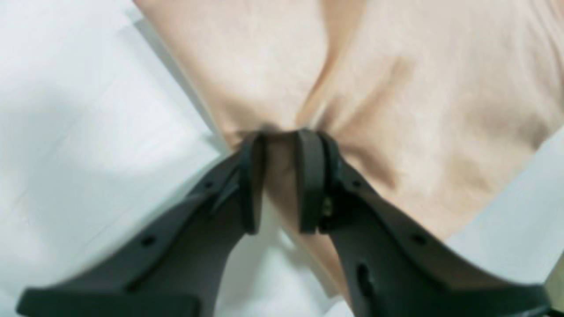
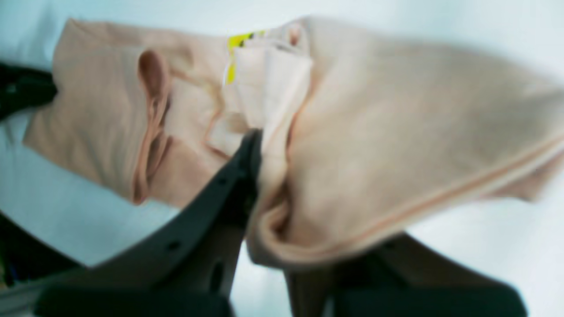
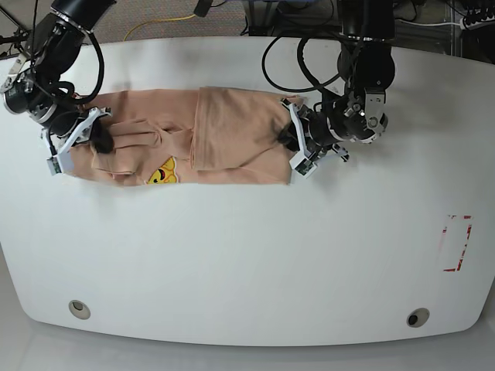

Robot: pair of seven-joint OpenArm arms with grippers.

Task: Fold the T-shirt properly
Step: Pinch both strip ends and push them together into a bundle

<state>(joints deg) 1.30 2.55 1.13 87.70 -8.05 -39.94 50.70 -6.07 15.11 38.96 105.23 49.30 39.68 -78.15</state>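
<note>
The robot's right gripper should release the T-shirt's bunched end on the folded layer over the shirt's middle [image 3: 216, 159] [image 2: 127, 73].
The peach T-shirt [image 3: 232, 135] lies stretched left to right across the far half of the white table, with its yellow print [image 3: 161, 174] near the front edge. One layer is folded over the middle. My left gripper [image 3: 288, 143] is at the shirt's right end. In the left wrist view it [image 1: 282, 136] is shut on a pinched ridge of the fabric [image 1: 396, 110]. My right gripper [image 3: 99, 139] is at the shirt's left end. In the right wrist view it [image 2: 269, 145] is shut on bunched cloth [image 2: 374, 154] that drapes over and hides one finger. The print [image 2: 238, 42] shows behind it.
The white table [image 3: 247, 255] stretches toward the front. A red-outlined rectangle [image 3: 456, 243] is marked at the right edge. Two round holes [image 3: 77, 308] [image 3: 418, 317] sit near the front corners. Cables [image 3: 166, 19] lie beyond the far edge.
</note>
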